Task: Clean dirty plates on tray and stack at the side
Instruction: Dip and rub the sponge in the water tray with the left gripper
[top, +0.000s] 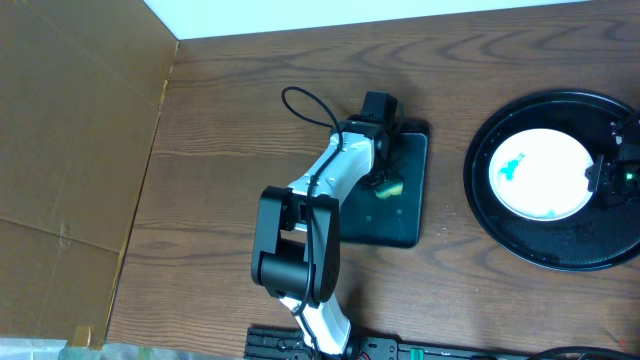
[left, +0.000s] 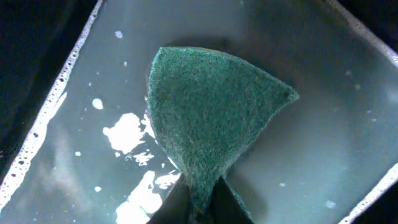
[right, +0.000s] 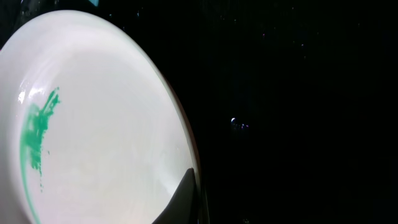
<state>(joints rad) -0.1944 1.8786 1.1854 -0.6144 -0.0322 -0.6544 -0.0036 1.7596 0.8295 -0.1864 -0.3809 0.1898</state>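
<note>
My left gripper should next open to let go of the green sponge (left: 211, 115) in the soapy water, pinch it again, and then lift it held, as the plate at my right gripper still has a green smear to wipe off.
One dirty plate (top: 540, 172), white with a teal smear, lies on the large round black tray (top: 500, 225) at the right. No other plate shows. My right gripper (top: 612, 172) is at the plate's right rim. In the right wrist view one finger lies on the plate (right: 93, 124) just inside the rim, pinched on it (right: 198, 202); the other finger is lost against the black tray (right: 298, 93). My left gripper (left: 208, 208) is shut on a green sponge (left: 211, 118), held over soapy water; it shows in the overhead view too (top: 385, 185).
The small rectangular black tray (top: 410, 215) holding the water (left: 323, 143) sits mid-table under the left arm. A cardboard wall (top: 70, 150) stands along the left. Bare wooden table (top: 220, 120) lies between the wall and the trays.
</note>
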